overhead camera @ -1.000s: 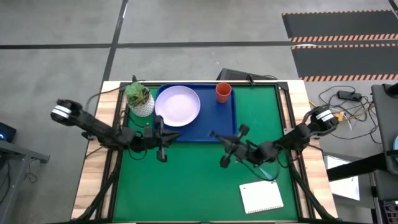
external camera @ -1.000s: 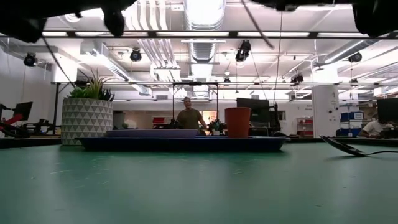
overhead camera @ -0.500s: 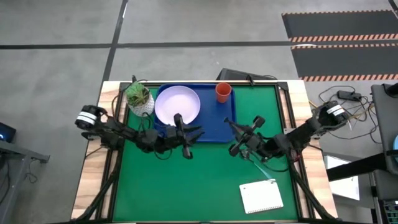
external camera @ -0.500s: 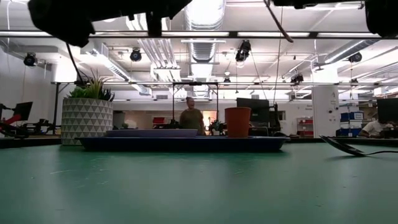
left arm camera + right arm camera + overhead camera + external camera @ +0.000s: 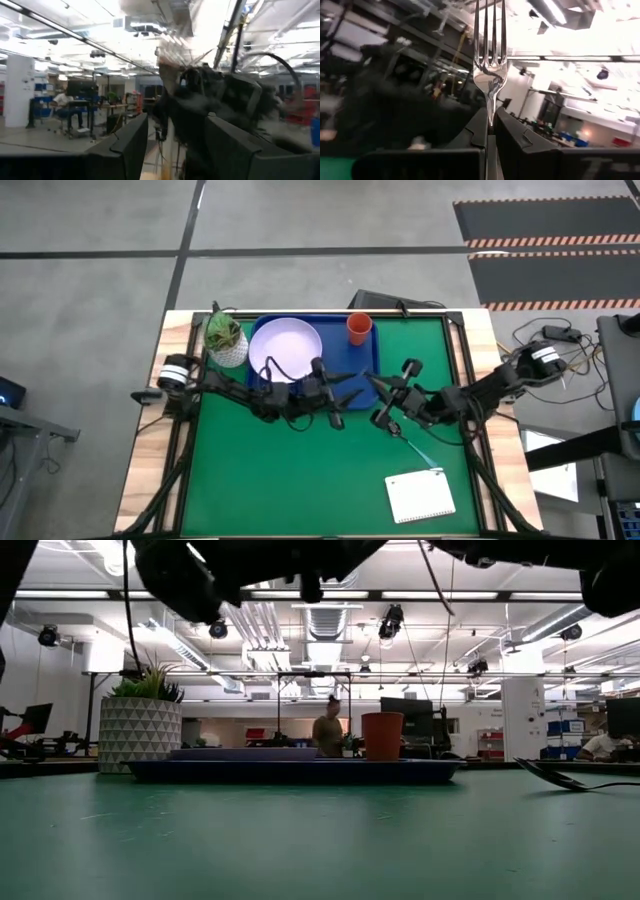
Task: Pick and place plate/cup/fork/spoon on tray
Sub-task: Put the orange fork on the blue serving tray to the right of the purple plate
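Observation:
Next, my left gripper takes the fork's tines end (image 5: 490,45) while my right gripper moves to the fork's handle, as my right gripper is pinching the fork's neck close below the tines.
The blue tray (image 5: 345,370) lies at the table's far side. On it are the pale lavender plate (image 5: 285,348) and the orange cup (image 5: 359,328). My right gripper (image 5: 491,127) is shut on the fork (image 5: 490,55), whose silver tines stick up above the fingertips; its handle points down. In the high view this gripper (image 5: 373,387) hovers by the tray's near right corner and points toward the table's left. My left gripper (image 5: 175,145) is open with nothing between its fingers. It (image 5: 350,392) faces the right one from close by. The spoon (image 5: 415,442) lies flat on the green mat. My right gripper pinches the fork between its two fingers at the narrow neck (image 5: 490,116) just below the tines. The fork stands upright across the fingers, tines pointing up. It is lifted clear of tray and table.
A white pot with a green plant (image 5: 225,340) stands left of the tray. A white spiral notepad (image 5: 420,497) lies at the near right. Bare green mat (image 5: 290,480) spreads over the near left half. In the low view a person (image 5: 327,735) stands in the room behind.
My left gripper has travelled toward the table's right edge, along the tray's near rim, until it faces the right gripper. My right gripper has moved with the fork toward the far edge and a little to the right. The person behind has walked to the right.

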`<move>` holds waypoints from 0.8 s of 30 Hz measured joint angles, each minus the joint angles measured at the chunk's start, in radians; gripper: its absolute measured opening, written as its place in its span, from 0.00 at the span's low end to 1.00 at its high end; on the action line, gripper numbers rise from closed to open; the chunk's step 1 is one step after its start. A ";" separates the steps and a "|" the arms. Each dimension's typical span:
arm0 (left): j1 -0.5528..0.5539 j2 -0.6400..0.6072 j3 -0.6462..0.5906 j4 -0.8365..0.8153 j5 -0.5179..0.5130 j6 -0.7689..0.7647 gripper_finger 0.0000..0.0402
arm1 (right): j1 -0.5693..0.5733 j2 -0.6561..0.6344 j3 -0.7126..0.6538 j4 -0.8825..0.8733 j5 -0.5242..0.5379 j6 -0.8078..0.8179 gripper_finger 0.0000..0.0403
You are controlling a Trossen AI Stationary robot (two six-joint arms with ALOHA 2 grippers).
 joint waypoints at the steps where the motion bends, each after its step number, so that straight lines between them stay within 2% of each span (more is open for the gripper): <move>1: 0.007 0.007 0.018 0.000 -0.002 0.002 0.44 | -0.005 0.008 0.003 -0.001 -0.007 0.000 0.03; 8: 0.032 0.007 0.061 -0.006 0.009 0.002 0.44 | -0.030 0.038 0.018 -0.001 -0.012 -0.031 0.03; 12: 0.039 0.001 0.061 -0.007 -0.033 -0.005 0.40 | -0.037 0.048 0.026 0.003 -0.008 -0.032 0.03; 15: 0.043 0.001 0.061 -0.028 -0.067 -0.005 0.30 | -0.048 0.063 0.031 -0.006 0.024 -0.035 0.03; 19: 0.051 0.000 0.061 -0.085 -0.133 -0.024 0.06 | -0.077 0.070 0.032 -0.057 0.050 -0.036 0.03; 24: 0.052 -0.001 0.057 -0.090 -0.149 -0.032 0.00 | -0.105 0.069 0.036 -0.089 0.033 0.042 0.09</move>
